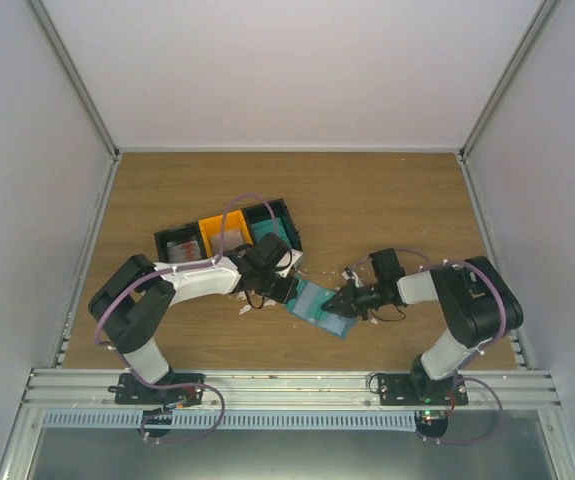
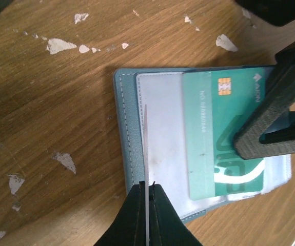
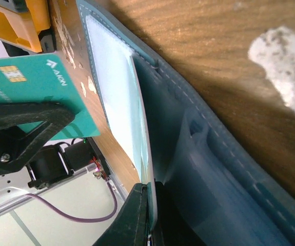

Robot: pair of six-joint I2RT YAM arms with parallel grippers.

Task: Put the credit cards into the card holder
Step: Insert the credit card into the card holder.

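Observation:
The flat teal card sits shallow in the clear pocket, so next my right gripper takes the card nearer its outer end [image 2: 259,91] and pushes it deeper.
The slate-blue card holder [image 1: 317,308] lies open on the table between the arms. My left gripper [image 1: 285,290] is shut on a credit card, seen edge-on as a thin pale line [image 2: 145,143] in its jaws [image 2: 146,187], standing over the holder's left part [image 2: 124,128]. The right wrist view shows this card as teal [image 3: 39,82], with the left finger [image 3: 24,118] against it. Another teal card [image 2: 209,143] lies flat, shallow in the holder's clear pocket. My right gripper [image 1: 345,302] is shut [image 3: 152,187] on that card.
A black-and-orange three-compartment bin [image 1: 222,232] stands just behind the left gripper and shows in the right wrist view [image 3: 14,20]. White patches of chipped surface [image 2: 60,46] lie scattered on the wood around the holder. The table's near metal rail [image 1: 287,385] is close.

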